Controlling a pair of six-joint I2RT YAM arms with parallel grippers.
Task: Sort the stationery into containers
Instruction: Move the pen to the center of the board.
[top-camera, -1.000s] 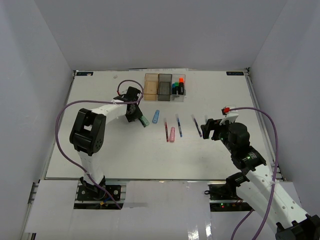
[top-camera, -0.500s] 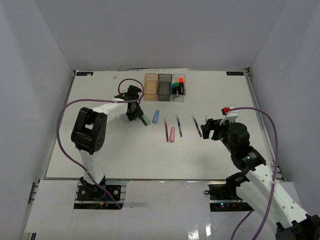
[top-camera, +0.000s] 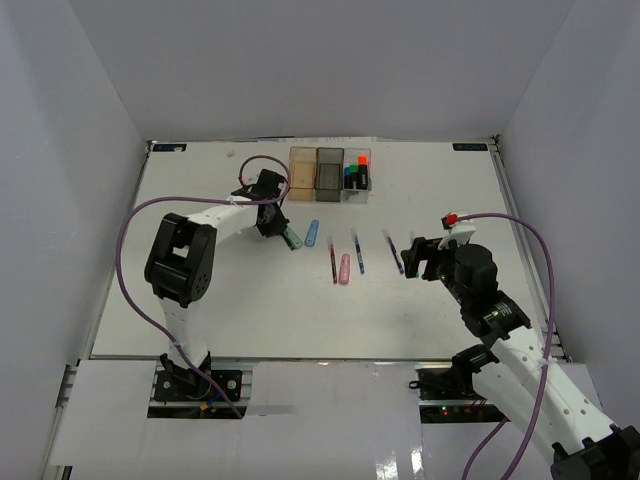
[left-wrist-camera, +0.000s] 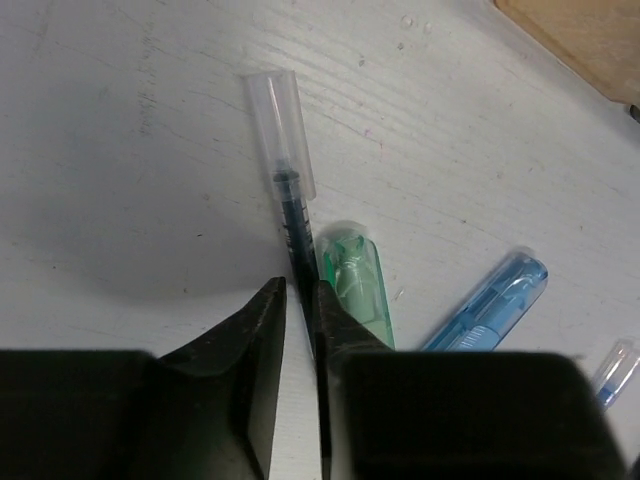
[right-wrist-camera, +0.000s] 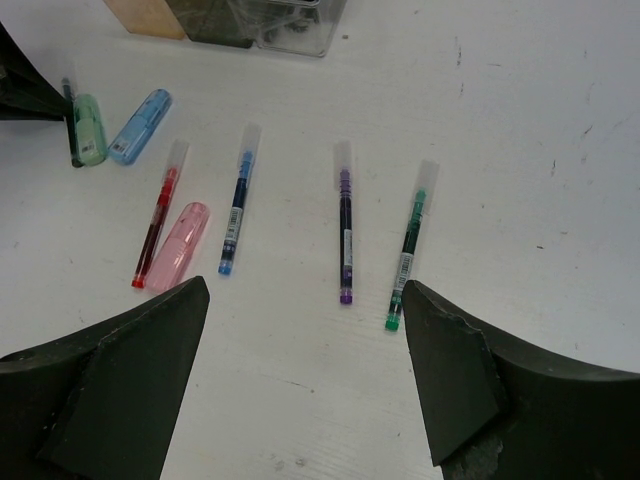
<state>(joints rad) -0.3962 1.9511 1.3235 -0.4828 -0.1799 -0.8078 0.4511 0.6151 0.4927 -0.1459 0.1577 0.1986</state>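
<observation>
My left gripper is to pull the dark pen clear, as the mint highlighter lies against it, then open and grasp the pen's body (left-wrist-camera: 299, 235) before lifting it.
My left gripper (left-wrist-camera: 298, 288) (top-camera: 276, 228) is low on the table, its fingers closed to a narrow gap around the middle of a dark pen (left-wrist-camera: 288, 190) with a clear cap. A mint highlighter (left-wrist-camera: 352, 285) (top-camera: 291, 238) lies against that pen, and a blue highlighter (left-wrist-camera: 490, 305) (top-camera: 313, 232) is beside it. The amber bin (top-camera: 301, 171), grey bin (top-camera: 329, 171) and clear bin (top-camera: 356, 176) stand in a row at the back; the clear one holds highlighters of several colours. My right gripper (right-wrist-camera: 305, 290) (top-camera: 412, 258) is wide open and empty above the table.
In the right wrist view a red pen (right-wrist-camera: 160, 215), pink highlighter (right-wrist-camera: 178, 245), blue pen (right-wrist-camera: 235, 215), purple pen (right-wrist-camera: 345, 225) and green pen (right-wrist-camera: 408, 250) lie in a row ahead of the right gripper. White walls enclose the table.
My left gripper has shifted slightly up and right, towards the bins. The mint highlighter has shifted a little with it. The right arm has not moved.
</observation>
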